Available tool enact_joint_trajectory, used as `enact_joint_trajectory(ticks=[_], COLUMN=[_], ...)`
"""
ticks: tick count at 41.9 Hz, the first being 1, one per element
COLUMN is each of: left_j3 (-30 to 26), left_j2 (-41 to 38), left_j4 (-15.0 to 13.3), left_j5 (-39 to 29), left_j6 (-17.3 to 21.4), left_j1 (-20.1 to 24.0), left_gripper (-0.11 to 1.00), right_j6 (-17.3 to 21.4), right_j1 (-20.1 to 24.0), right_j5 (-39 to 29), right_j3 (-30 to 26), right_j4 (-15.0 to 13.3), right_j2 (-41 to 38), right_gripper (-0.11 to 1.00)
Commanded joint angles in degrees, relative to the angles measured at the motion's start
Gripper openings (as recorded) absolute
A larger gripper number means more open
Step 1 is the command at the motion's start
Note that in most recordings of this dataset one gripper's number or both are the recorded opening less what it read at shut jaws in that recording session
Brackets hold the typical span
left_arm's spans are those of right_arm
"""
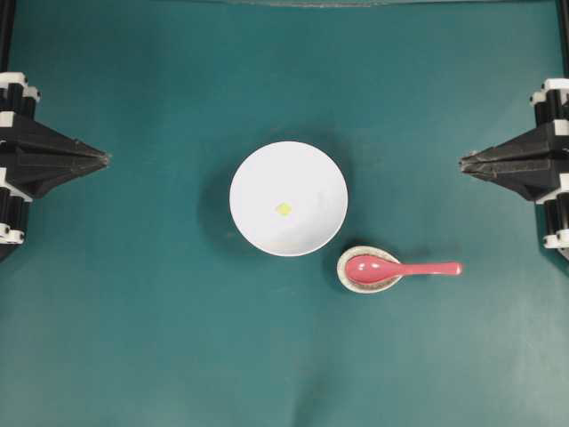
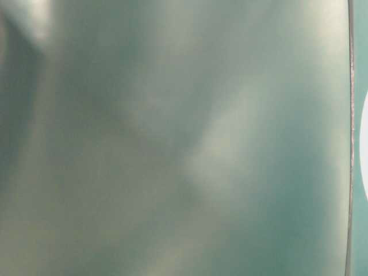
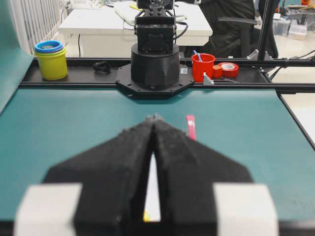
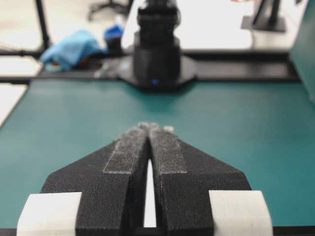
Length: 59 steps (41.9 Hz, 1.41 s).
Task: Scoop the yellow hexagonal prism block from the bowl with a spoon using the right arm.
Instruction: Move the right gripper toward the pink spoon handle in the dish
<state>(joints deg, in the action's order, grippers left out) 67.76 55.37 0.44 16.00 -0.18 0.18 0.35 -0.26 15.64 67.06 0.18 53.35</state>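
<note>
The robot's right gripper should next go to the pink-red spoon and close on the spoon handle's middle (image 1: 428,268), just past the speckled spoon rest.
The white bowl (image 1: 307,178) stands at the middle of the teal table with the tiny yellow hexagonal block (image 1: 283,209) lying inside it. The pink-red spoon (image 1: 404,269) lies just right of and below the bowl, its scoop on a rest and its handle pointing right. My left gripper (image 1: 105,158) is shut and empty at the far left edge. My right gripper (image 1: 462,162) is shut and empty at the far right, above the spoon's handle end. In the left wrist view, the spoon handle (image 3: 190,127) shows beyond my shut left gripper (image 3: 154,118), with the bowl (image 3: 152,191) and block (image 3: 146,216) in the gap between the jaws.
A small speckled oval spoon rest (image 1: 356,283) holds the spoon's scoop beside the bowl. The opposite arm's base (image 3: 155,64), a red cup (image 3: 203,66) and a yellow cup (image 3: 50,61) stand beyond the table's far edge. The table-level view is a blur.
</note>
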Motion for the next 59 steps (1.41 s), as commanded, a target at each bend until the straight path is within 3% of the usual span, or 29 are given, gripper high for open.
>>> enact_joint_trajectory(ticks=[1, 4, 10, 14, 26, 45, 59], left_j3=[-1.2, -1.2, -1.2, -1.1, -1.1, -1.4, -1.5], left_j2=[-0.6, -0.5, -0.5, -0.6, -0.6, 0.8, 1.5], left_j4=[0.2, 0.1, 0.1, 0.2, 0.2, 0.3, 0.5], left_j5=[0.4, 0.5, 0.5, 0.4, 0.3, 0.4, 0.3], left_j6=[-0.1, -0.1, 0.0, 0.0, 0.0, 0.9, 1.0], left_j1=[0.0, 0.1, 0.0, 0.0, 0.0, 0.0, 0.1], left_gripper=[0.0, 0.0, 0.0, 0.0, 0.0, 0.0, 0.0], right_j6=[0.2, 0.2, 0.2, 0.3, 0.3, 0.3, 0.3], right_j1=[-0.1, -0.1, 0.0, 0.4, 2.6, 12.3, 18.4], right_j5=[0.2, -0.2, -1.8, -1.5, 3.6, 28.7, 42.7], right_j3=[-1.0, -0.9, -0.7, -0.4, 1.4, 8.9, 11.1], right_j4=[0.4, 0.4, 1.0, 1.5, 4.5, 10.9, 15.7], right_j2=[-0.2, -0.2, -0.8, -1.8, -9.2, -29.6, -44.6], right_gripper=[0.01, 0.09, 0.42, 0.52, 0.5, 0.5, 0.5])
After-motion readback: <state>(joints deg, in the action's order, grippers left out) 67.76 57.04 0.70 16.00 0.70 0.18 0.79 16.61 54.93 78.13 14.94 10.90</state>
